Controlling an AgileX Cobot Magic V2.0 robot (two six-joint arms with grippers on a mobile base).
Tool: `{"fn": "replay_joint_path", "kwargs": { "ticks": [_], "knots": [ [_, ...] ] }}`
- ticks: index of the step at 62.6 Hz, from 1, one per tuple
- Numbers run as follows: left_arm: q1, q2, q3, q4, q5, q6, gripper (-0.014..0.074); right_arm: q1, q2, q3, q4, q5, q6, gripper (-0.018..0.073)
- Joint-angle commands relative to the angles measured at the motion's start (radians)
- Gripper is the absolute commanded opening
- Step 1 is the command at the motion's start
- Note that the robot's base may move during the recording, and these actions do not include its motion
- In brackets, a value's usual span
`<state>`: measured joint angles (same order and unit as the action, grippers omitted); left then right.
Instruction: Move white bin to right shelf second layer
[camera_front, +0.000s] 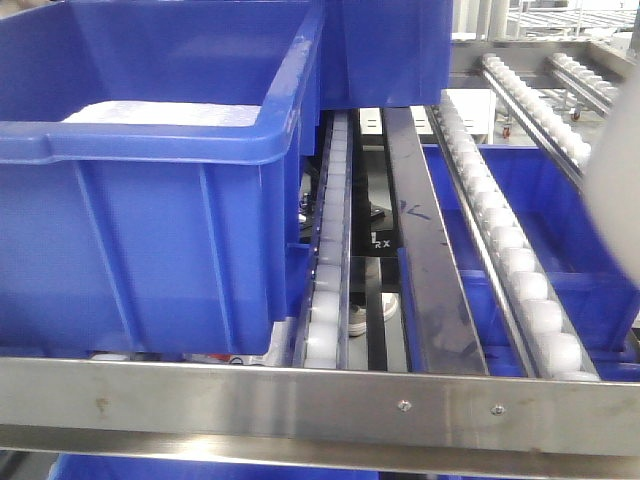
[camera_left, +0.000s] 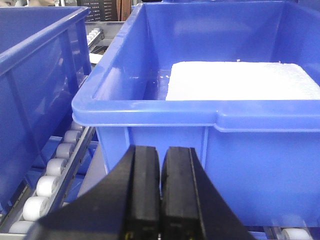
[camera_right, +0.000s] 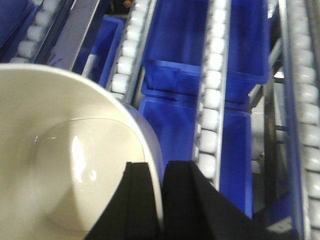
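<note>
Next, my right gripper needs to lower the white bin, which is to leave it on the roller rails (camera_front: 616, 372) just behind the flat steel front bar; it's too early to let go.
The white bin (camera_right: 65, 165) fills the lower left of the right wrist view, smooth and cream inside. My right gripper (camera_right: 161, 167) is shut on its rim, one finger inside the wall and one outside. The bin hangs above roller lanes (camera_right: 212, 95) of the rack. In the front view the right shelf second layer shows as roller rails (camera_front: 520, 270) behind a flat steel front bar (camera_front: 300, 395) with screws. A pale blur (camera_front: 615, 170) at that view's right edge may be the bin. My left gripper (camera_left: 161, 150) is shut on nothing, just in front of a blue crate (camera_left: 250, 165).
A large blue crate (camera_front: 150, 230) holding a white foam slab (camera_left: 240, 80) stands on the left lanes. Another blue crate (camera_left: 35, 75) sits further left. More blue crates (camera_right: 175, 130) lie on the level below the rollers. A dark flat rail (camera_front: 425, 270) runs between lanes.
</note>
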<state>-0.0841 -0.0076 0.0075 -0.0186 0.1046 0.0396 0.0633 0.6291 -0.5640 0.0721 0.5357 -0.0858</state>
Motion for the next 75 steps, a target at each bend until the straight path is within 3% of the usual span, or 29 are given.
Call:
{"fn": "replay_joint_path", "kwargs": {
  "ticks": [1, 10, 23, 75],
  "knots": [
    [0.000, -0.015, 0.029, -0.008, -0.083, -0.005, 0.0085, -0.042, 0.055, -0.050, 0.084, -0.174, -0.076, 0.0047],
    [0.000, -0.015, 0.029, -0.008, -0.083, -0.005, 0.0085, -0.160, 0.139, -0.058, 0.226, -0.231, -0.182, 0.0047],
    [0.000, -0.015, 0.029, -0.008, -0.083, -0.005, 0.0085, -0.260, 0.262, -0.058, 0.316, -0.240, -0.307, 0.0047],
    [0.000, -0.015, 0.029, -0.008, -0.083, -0.005, 0.0085, -0.257, 0.538, -0.054, 0.334, -0.292, -0.308, 0.0047]
  ]
}}
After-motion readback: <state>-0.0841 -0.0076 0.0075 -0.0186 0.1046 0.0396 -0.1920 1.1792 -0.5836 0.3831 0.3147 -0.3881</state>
